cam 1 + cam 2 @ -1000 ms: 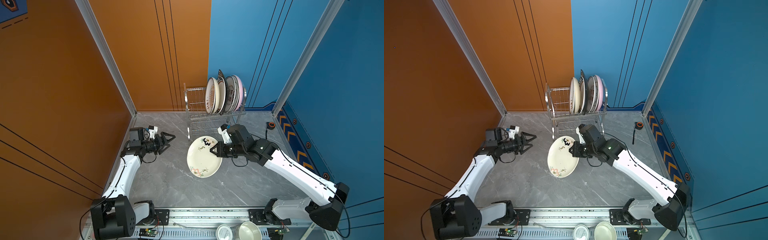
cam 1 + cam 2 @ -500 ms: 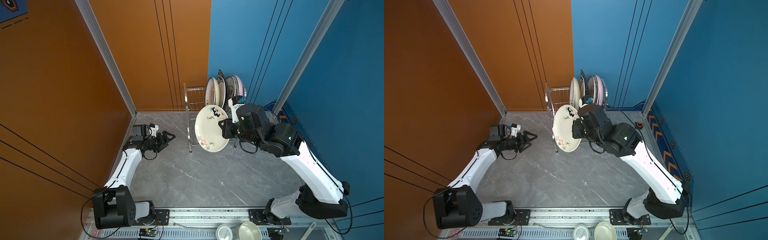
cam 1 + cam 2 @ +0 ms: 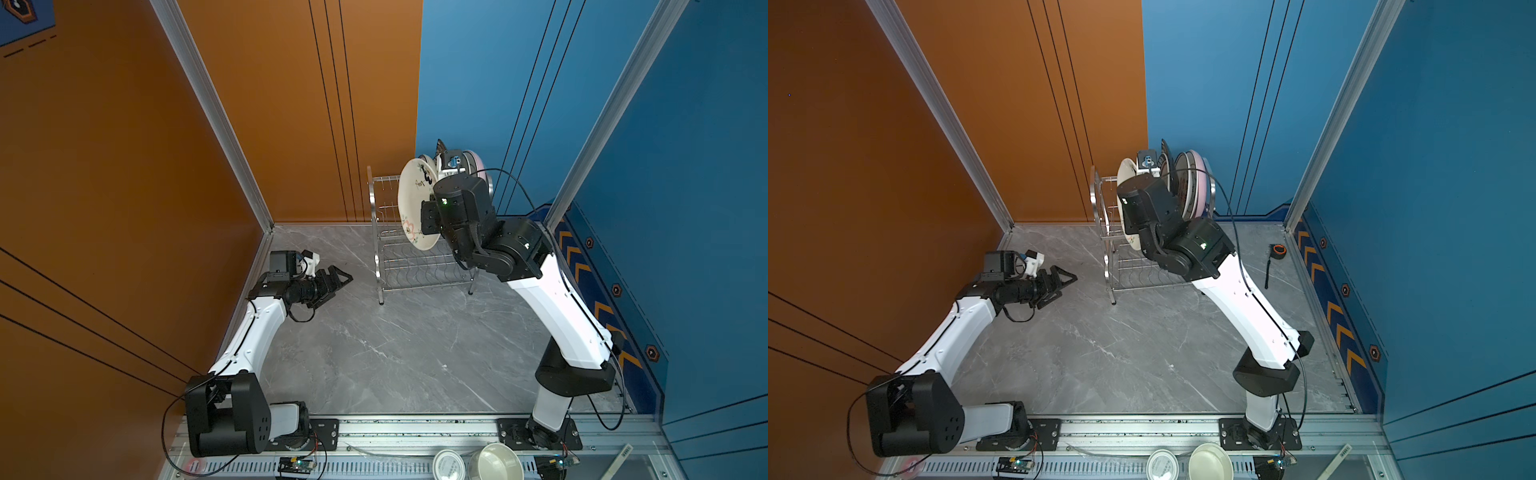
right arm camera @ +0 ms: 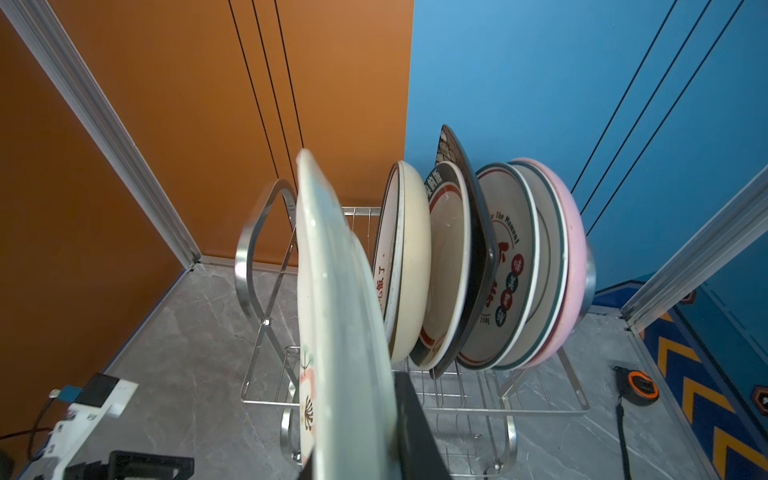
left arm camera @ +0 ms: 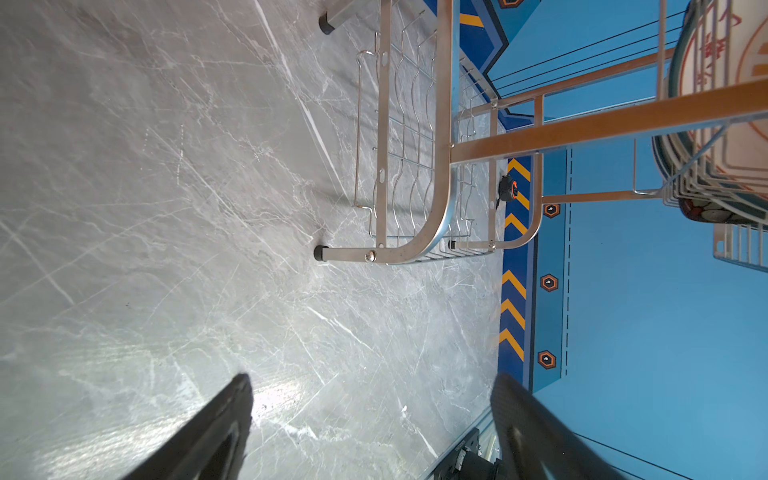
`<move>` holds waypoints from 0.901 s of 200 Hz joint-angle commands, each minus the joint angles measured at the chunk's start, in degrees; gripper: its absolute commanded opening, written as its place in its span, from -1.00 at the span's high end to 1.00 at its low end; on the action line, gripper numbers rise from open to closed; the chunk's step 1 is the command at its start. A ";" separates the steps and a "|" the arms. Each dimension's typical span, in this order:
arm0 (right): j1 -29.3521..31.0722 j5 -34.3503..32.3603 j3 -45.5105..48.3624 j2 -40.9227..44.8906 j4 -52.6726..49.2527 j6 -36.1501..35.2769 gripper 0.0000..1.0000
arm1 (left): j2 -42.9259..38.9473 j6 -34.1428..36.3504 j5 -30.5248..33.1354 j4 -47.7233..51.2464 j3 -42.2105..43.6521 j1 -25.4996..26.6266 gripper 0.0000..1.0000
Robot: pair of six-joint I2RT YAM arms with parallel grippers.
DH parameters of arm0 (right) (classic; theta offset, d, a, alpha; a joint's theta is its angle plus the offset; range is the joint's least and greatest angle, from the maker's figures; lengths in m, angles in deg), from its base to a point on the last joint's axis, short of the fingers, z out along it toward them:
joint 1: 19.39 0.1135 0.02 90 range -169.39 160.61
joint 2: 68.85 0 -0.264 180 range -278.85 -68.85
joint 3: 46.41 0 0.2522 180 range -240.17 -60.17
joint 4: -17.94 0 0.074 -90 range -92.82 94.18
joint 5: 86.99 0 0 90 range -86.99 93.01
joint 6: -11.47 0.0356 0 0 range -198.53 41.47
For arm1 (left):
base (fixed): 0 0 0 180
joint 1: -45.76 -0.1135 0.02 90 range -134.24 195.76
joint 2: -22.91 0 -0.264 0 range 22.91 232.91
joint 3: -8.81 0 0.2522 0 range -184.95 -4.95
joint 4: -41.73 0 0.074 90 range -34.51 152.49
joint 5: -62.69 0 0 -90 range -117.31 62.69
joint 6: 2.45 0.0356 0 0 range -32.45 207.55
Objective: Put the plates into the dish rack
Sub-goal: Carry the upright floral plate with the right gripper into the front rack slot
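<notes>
Next, my right gripper releases the cream panda plate in the upper level (image 3: 411, 193) (image 4: 364, 276), setting it close beside the cream plate that is standing there.
My right gripper (image 4: 361, 415) is shut on the rim of a cream panda plate (image 4: 332, 311), held upright on edge. In both top views this plate (image 3: 415, 208) hangs over the left part of the dish rack's (image 3: 376, 232) upper tier, just left of the loaded plates. Several plates stand in that tier: a cream one (image 4: 409, 257), a dark-rimmed one (image 4: 449, 266), a black one (image 4: 478, 232), one with characters (image 4: 507, 266) and a pink one (image 4: 573, 249). My left gripper (image 3: 347, 277) is open and empty, low over the floor left of the rack (image 5: 444, 166).
A tape measure (image 3: 1278, 250) lies on the floor right of the rack, by the blue wall. A cream bowl (image 3: 496, 461) and a round tin lid (image 3: 449, 463) sit on the front rail. The rack's lower tier (image 3: 415, 270) holds nothing.
My right arm has lifted the panda plate higher, turned it upright and carried it back to the rack's top tier. The left gripper barely moved and stayed open.
</notes>
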 commanded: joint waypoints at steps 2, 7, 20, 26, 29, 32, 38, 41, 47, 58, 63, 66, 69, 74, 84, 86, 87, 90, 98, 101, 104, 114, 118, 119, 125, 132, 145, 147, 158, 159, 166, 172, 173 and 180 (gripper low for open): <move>-0.21 -7.12 -2.46 -0.88 15.04 -6.76 1.00 | -0.28 1.64 1.38 1.77 -1.22 0.48 -0.82; -0.17 -7.56 -2.44 -1.51 16.54 -7.73 1.00 | -0.32 1.69 1.46 1.86 -1.13 0.49 -0.82; -0.26 -8.64 -2.44 -2.92 20.27 -10.22 1.00 | -0.19 1.81 1.71 2.01 -1.07 0.48 -0.83; -0.37 -9.00 -2.45 -3.63 21.72 -11.36 1.00 | -0.09 1.83 1.67 1.96 -1.21 0.48 -0.83; -0.47 -9.16 -2.46 -3.95 22.37 -11.79 1.00 | -0.08 1.80 1.78 1.92 -1.21 0.48 -0.83; -0.54 -9.27 -2.47 -4.31 23.03 -12.21 1.00 | -0.08 1.82 1.80 1.97 -1.21 0.48 -0.83; -0.67 -9.70 -2.42 -5.01 24.23 -13.11 1.00 | 0.04 1.80 1.88 1.98 -1.31 0.48 -0.83; -0.82 -9.86 -2.44 -5.39 24.86 -13.46 1.00 | 0.08 1.84 1.89 1.96 -1.34 0.50 -0.84; -1.06 -10.14 -2.40 -6.02 25.87 -14.03 1.00 | 0.15 1.86 1.93 1.95 -1.40 0.48 -0.84; -1.61 -10.46 -2.41 -7.12 27.36 -14.55 1.00 | 0.28 1.80 2.00 1.95 -1.44 0.48 -0.84; -1.78 -10.54 -2.40 -7.72 28.09 -14.69 1.00 | 0.29 1.81 2.09 1.92 -1.44 0.48 -0.84; -1.88 -10.55 -2.40 -7.93 28.47 -14.77 1.00 | 0.24 1.86 2.18 1.95 -1.48 0.48 -0.84; -2.02 -10.63 -2.43 -8.23 28.89 -14.87 1.00 | 0.31 1.83 2.23 1.95 -1.47 0.48 -0.85; -2.15 -10.76 -2.43 -8.71 29.56 -14.99 1.00 | 0.30 1.85 2.21 1.94 -1.41 0.48 -0.85; -2.50 -10.94 -2.46 -9.71 30.87 -15.39 1.00 | 0.29 1.84 2.37 1.95 -1.32 0.50 -0.85; -2.60 -10.93 -2.48 -9.88 31.00 -15.46 1.00 | 0.30 1.84 2.38 1.95 -1.27 0.42 -0.85; -2.65 -11.01 -2.49 -9.95 31.08 -15.48 1.00 | 0.33 1.85 2.40 1.95 -1.25 0.40 -0.85; -2.77 -11.03 -2.43 -10.23 31.39 -15.58 1.00 | 0.36 1.80 2.37 2.00 -1.24 0.41 -0.85; -3.12 -11.25 -2.45 -10.91 32.06 -15.73 1.00 | 0.24 1.95 2.48 1.95 -1.09 0.40 -0.85; -3.31 -11.38 -2.41 -11.11 32.26 -15.75 1.00 | 0.27 1.91 2.50 1.95 -0.99 0.39 -0.85; -3.46 -11.55 -2.40 -11.34 32.49 -15.83 1.00 | 0.26 1.95 2.50 1.94 -1.01 0.35 -0.86; -3.79 -11.92 -2.44 -11.98 33.06 -16.10 1.00 | 0.25 1.91 2.59 1.96 -0.86 0.23 -0.86; -3.98 -11.96 -2.41 -12.22 33.20 -16.19 1.00 | 0.23 1.95 2.56 2.00 -0.90 0.21 -0.86; -4.04 -12.00 -2.45 -12.26 33.23 -16.19 1.00 | 0.25 1.95 2.57 1.98 -0.85 0.21 -0.86; -4.34 -11.99 -2.43 -12.49 33.44 -16.19 1.00 | 0.22 1.96 2.58 1.98 -0.71 0.17 -0.86; -4.75 -11.88 -2.47 -12.56 33.40 -16.11 1.00 | 0.27 1.95 2.68 1.96 -0.73 0.06 -0.86; -5.16 -11.91 -2.40 -13.81 33.45 -16.03 1.00 | 0.36 1.89 2.79 1.98 -0.70 0.04 -0.87; -5.20 -11.95 -2.40 -14.11 33.45 -16.02 1.00 | 0.36 1.94 2.77 1.96 -0.75 -0.03 -0.87; -5.54 -11.92 -2.44 -14.69 33.44 -15.97 1.00 | 0.54 1.96 2.85 1.95 -0.88 -0.07 -0.87; -5.57 -11.94 -2.42 -14.73 33.44 -15.95 1.00 | 0.58 2.00 2.85 2.00 -0.88 -0.06 -0.87; -5.68 -11.94 -2.41 -14.98 33.45 -15.93 1.00 | 0.66 2.02 2.85 1.90 -0.96 -0.11 -0.87; -5.85 -11.96 -2.47 -15.25 33.45 -15.90 1.00 | 0.80 2.00 2.90 1.95 -1.03 -0.14 -0.87; -5.86 -11.96 -2.48 -15.27 33.45 -15.87 1.00 | 0.84 1.98 2.88 1.95 -1.00 -0.14 -0.87; -5.97 -11.89 -2.41 -15.55 33.29 -15.76 1.00 | 0.98 1.99 2.96 1.95 -1.03 -0.14 -0.87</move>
